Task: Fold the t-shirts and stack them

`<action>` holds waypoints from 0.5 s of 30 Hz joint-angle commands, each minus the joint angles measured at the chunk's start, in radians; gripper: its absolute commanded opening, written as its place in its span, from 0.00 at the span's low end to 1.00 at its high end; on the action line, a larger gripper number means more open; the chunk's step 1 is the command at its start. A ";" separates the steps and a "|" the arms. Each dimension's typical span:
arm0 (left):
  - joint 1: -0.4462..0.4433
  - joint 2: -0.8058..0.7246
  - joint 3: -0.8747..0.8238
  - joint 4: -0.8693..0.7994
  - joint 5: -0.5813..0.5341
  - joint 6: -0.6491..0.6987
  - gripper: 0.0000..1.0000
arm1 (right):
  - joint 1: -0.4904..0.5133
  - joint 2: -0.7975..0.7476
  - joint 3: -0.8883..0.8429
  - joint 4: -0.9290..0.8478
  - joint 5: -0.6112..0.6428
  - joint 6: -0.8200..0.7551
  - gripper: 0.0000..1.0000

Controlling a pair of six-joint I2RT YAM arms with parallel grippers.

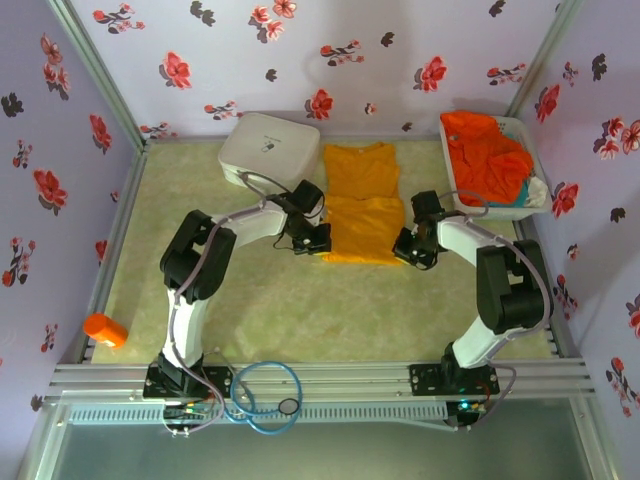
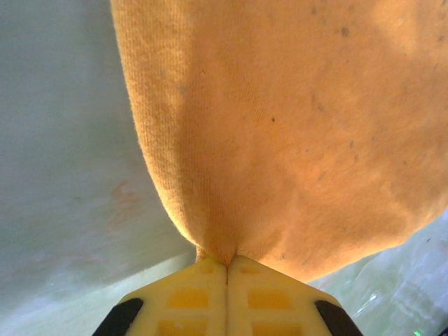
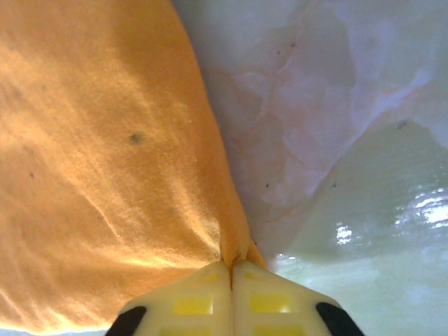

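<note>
I will open my left gripper from the bunched pucker it pinches at the shirt's near corner, let the corner flatten, and pinch the corner's tip (image 2: pixel 201 253) before folding.
A golden yellow-orange t-shirt (image 1: pixel 363 202) lies flat in the middle of the table, its near part folded over. My left gripper (image 1: pixel 322 240) pinches the shirt's near left corner. In the left wrist view the yellow jaws are pressed together on the cloth (image 2: pixel 280 140), at the left gripper's tip (image 2: pixel 227 263). My right gripper (image 1: pixel 404 246) is shut on the near right corner. There the right gripper's tip (image 3: pixel 231 264) clamps a fold of the cloth (image 3: pixel 105 161). A red-orange t-shirt (image 1: pixel 487 157) lies bunched in the basket at the back right.
A white rounded-square hard case (image 1: pixel 268 150) stands at the back left, close to the left arm. The white basket (image 1: pixel 532 170) sits against the right wall. A small orange cylinder (image 1: pixel 105 330) lies at the near left edge. Flowered walls enclose the table.
</note>
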 commanded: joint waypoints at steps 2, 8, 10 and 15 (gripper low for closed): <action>-0.007 0.009 0.044 -0.150 -0.041 0.112 0.00 | 0.001 0.001 0.026 -0.084 0.045 -0.053 0.00; -0.014 -0.017 0.035 -0.224 -0.048 0.174 0.00 | 0.000 -0.041 0.014 -0.165 0.064 -0.093 0.00; -0.022 -0.029 0.025 -0.237 -0.047 0.183 0.00 | 0.001 -0.057 0.008 -0.189 0.059 -0.101 0.00; -0.056 -0.053 0.020 -0.280 -0.061 0.203 0.00 | 0.004 -0.096 0.003 -0.241 0.048 -0.117 0.00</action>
